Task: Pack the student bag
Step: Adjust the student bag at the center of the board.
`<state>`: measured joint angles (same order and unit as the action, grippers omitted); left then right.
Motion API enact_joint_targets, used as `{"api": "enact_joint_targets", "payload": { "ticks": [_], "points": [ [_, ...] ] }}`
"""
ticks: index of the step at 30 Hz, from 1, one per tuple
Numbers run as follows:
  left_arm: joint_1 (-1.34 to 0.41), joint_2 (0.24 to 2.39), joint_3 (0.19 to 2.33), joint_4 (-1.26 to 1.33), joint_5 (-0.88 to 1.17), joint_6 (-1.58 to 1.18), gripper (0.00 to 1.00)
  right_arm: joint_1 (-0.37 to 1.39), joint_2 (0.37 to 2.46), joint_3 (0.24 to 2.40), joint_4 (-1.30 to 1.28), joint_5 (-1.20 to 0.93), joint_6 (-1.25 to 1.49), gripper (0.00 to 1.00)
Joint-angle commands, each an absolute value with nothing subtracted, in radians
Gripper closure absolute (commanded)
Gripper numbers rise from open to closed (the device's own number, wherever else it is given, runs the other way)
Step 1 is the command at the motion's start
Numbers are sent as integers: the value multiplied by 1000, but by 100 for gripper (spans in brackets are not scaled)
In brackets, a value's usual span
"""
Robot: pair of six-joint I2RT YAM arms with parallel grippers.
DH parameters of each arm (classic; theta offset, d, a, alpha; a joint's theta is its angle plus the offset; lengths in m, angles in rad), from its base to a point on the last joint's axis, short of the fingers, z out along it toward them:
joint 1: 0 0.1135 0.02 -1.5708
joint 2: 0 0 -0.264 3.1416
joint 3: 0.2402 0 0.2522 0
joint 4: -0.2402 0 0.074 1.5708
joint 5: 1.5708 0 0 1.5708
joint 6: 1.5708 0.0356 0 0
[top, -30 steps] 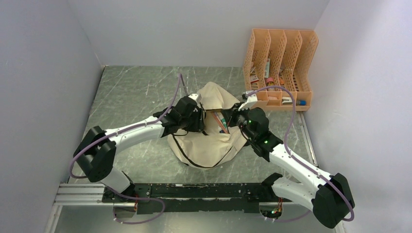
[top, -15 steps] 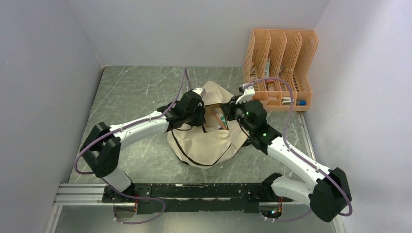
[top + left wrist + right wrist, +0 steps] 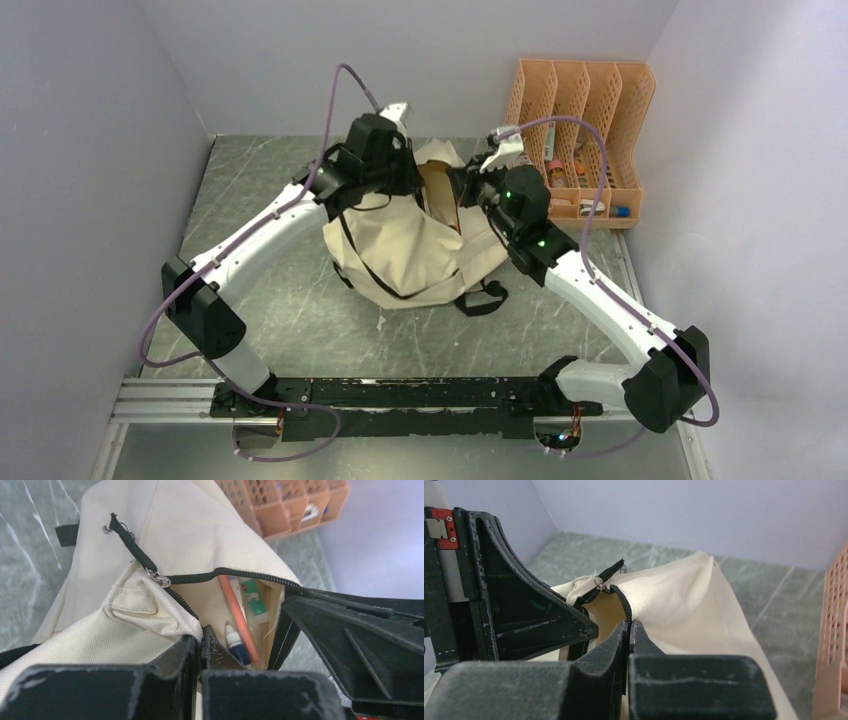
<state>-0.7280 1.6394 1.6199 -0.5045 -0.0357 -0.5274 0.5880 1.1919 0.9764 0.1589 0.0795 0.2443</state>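
My right gripper is going to let go of the black zipper edge of the beige student bag, now held up at the table's back, once it has been lowered onto the middle of the grey table (image 3: 388, 262).
The beige student bag (image 3: 405, 255) is held up by its open pocket at the back middle of the table. My left gripper (image 3: 201, 635) is shut on the cream fabric edge of the pocket (image 3: 150, 615), just below the zipper pull (image 3: 157, 577). On the opposite side of the opening, my right gripper (image 3: 630, 625) is shut on the black zipper edge (image 3: 624, 602). Inside the pocket lie an orange pencil (image 3: 239, 615), a white-and-blue pen (image 3: 235, 642) and a green-and-white tube (image 3: 254, 597). From above, the left gripper (image 3: 405, 182) and right gripper (image 3: 462, 190) face each other across the opening.
An orange perforated file organizer (image 3: 580, 140) with small items in its slots stands at the back right, close to the right arm. A black bag strap (image 3: 482, 298) trails on the table in front of the bag. Grey walls close in on three sides.
The left gripper has closed on the pocket's fabric edge. Both arms have risen and moved toward the back, lifting the bag's opening and dragging the bag with them.
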Motion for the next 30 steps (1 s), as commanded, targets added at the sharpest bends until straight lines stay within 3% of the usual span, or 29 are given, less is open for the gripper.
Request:
{"api": "enact_joint_targets", "payload": {
  "ticks": [1, 10, 15, 19, 30],
  "points": [
    [-689, 1629, 1811, -412, 17, -512, 95, 596, 1210, 1143, 279, 54, 200, 100],
    [-615, 1711, 2124, -493, 80, -517, 95, 596, 1319, 1372, 313, 31, 156, 100],
    [-527, 1723, 2171, -498, 143, -536, 95, 595, 1387, 1465, 330, 6, 147, 100],
    [-475, 1684, 2065, -464, 170, -525, 95, 596, 1417, 1469, 329, 3, 132, 100],
    [-464, 1542, 1509, -274, 290, -534, 95, 595, 1357, 1191, 311, 5, 116, 100]
  ]
}}
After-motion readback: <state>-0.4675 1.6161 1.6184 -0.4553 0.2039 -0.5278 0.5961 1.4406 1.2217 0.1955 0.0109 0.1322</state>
